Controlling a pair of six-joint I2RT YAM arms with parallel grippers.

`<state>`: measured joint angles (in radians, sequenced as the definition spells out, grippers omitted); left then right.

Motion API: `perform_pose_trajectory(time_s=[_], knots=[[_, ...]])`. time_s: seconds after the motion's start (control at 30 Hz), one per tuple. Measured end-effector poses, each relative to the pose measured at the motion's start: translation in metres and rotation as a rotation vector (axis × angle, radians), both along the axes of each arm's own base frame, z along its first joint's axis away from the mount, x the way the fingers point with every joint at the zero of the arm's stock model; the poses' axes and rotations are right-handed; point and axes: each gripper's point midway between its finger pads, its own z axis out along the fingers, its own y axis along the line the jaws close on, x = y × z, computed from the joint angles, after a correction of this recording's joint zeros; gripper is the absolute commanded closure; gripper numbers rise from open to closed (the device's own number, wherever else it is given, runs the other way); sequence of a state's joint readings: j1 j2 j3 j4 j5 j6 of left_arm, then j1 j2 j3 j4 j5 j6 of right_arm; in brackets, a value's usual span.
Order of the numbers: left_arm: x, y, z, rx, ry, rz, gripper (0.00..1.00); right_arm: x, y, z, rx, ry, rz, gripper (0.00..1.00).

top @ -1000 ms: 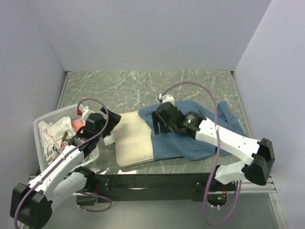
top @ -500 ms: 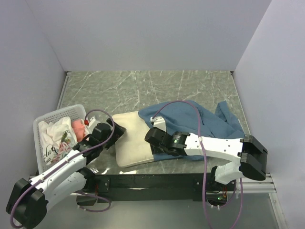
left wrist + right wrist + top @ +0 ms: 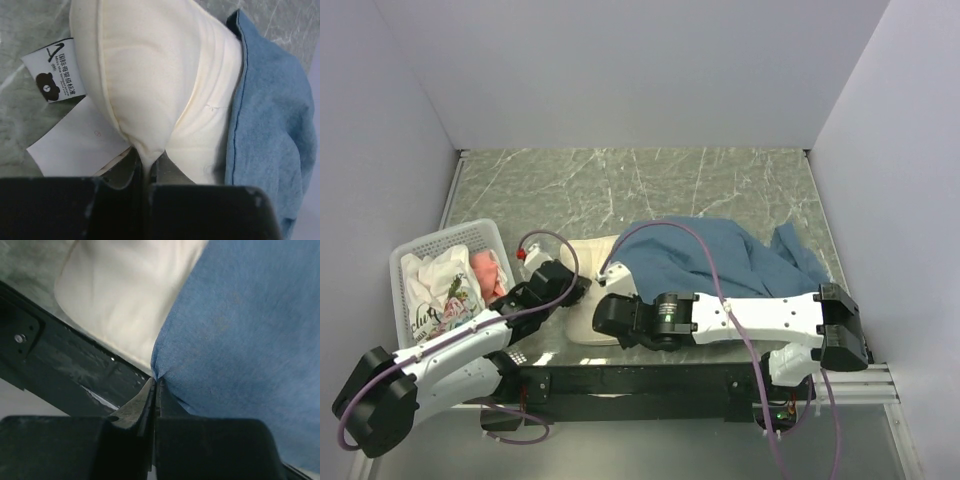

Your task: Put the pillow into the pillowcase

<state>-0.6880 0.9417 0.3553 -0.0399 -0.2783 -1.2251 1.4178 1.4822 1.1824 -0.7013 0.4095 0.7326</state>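
Observation:
The pillow has just a thin fold pinched in my left gripper, so next I open it and take a thicker bunch (image 3: 145,92) of the pillow before pushing it into the pillowcase.
The cream-white pillow (image 3: 586,252) lies near the table's front, its right part covered by the blue pillowcase (image 3: 715,262). My left gripper (image 3: 580,289) is at the pillow's left edge. In the left wrist view it (image 3: 146,164) is shut on a pinched fold of the pillow (image 3: 150,75), beside a bear-printed tag (image 3: 56,75). My right gripper (image 3: 604,313) sits at the near edge of the pillowcase. In the right wrist view it (image 3: 156,384) is shut on the hem of the pillowcase (image 3: 240,340), with the pillow (image 3: 125,305) just to its left.
A white basket (image 3: 405,262) holding clothes (image 3: 445,285) stands at the left, close to my left arm. The black front rail (image 3: 60,365) of the table runs right under the right gripper. Walls enclose the table on the left, back and right.
Both grippers have shut, the left on the pillow's edge and the right on the pillowcase hem. The right arm swung toward the near left, and the pillowcase now covers more of the pillow.

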Motion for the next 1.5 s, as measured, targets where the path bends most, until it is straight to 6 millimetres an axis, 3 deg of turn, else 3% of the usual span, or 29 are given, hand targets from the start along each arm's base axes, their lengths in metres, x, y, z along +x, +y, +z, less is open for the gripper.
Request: perform_pose_trajectory(time_s=[0.1,0.2,0.27,0.4,0.47,0.53,0.63,0.7,0.77,0.83,0.97,1.07,1.1,1.2,1.3,1.4,1.43,1.5], knots=[[0.0,-0.007,0.014,0.027,0.0,-0.011,0.99,0.008,0.004,0.025,-0.035,-0.031,0.003,1.0],[0.001,-0.011,0.033,0.073,-0.012,-0.029,0.97,0.027,0.009,0.073,-0.01,-0.075,-0.001,1.0],[0.002,-0.014,0.049,0.109,-0.029,-0.043,0.77,0.042,0.01,0.124,0.052,-0.117,-0.007,1.0],[-0.006,-0.023,0.074,0.178,-0.059,-0.116,0.49,0.081,-0.006,0.235,0.253,-0.219,-0.057,1.0],[-0.016,-0.029,0.077,0.202,-0.055,-0.178,0.37,0.106,-0.029,0.269,0.335,-0.251,-0.108,1.0],[-0.025,-0.037,0.079,0.207,-0.051,-0.241,0.24,0.13,-0.054,0.28,0.368,-0.261,-0.168,1.0],[-0.039,-0.051,0.087,0.192,-0.049,-0.356,0.15,0.164,-0.074,0.262,0.357,-0.231,-0.231,1.0],[-0.046,-0.059,0.096,0.185,-0.055,-0.425,0.12,0.181,-0.068,0.235,0.338,-0.179,-0.234,1.0],[-0.048,-0.062,0.106,0.187,-0.066,-0.463,0.09,0.198,-0.056,0.196,0.302,-0.111,-0.232,1.0],[-0.046,-0.063,0.118,0.202,-0.08,-0.473,0.01,0.211,-0.044,0.145,0.248,-0.017,-0.224,1.0],[-0.036,-0.058,0.168,0.198,-0.183,-0.425,0.01,0.231,-0.028,0.064,0.167,0.126,-0.224,1.0],[-0.034,-0.044,0.22,0.167,-0.3,-0.378,0.01,0.243,-0.018,0.042,0.168,0.158,-0.217,1.0],[-0.035,-0.039,0.238,0.152,-0.344,-0.373,0.01,0.247,-0.014,0.041,0.177,0.16,-0.212,1.0],[-0.039,-0.029,0.267,0.141,-0.424,-0.367,0.01,0.26,-0.005,0.046,0.224,0.141,-0.201,1.0],[-0.035,-0.024,0.258,0.192,-0.43,-0.359,0.01,0.264,-0.001,0.05,0.254,0.133,-0.191,1.0],[-0.024,-0.029,0.202,0.31,-0.329,-0.366,0.01,0.265,0.001,0.052,0.265,0.126,-0.185,0.97],[-0.02,-0.033,0.172,0.367,-0.269,-0.376,0.01,0.266,0.001,0.053,0.265,0.124,-0.186,0.81],[-0.014,-0.038,0.14,0.419,-0.203,-0.378,0.01,0.267,0.0,0.053,0.261,0.116,-0.191,0.63]])
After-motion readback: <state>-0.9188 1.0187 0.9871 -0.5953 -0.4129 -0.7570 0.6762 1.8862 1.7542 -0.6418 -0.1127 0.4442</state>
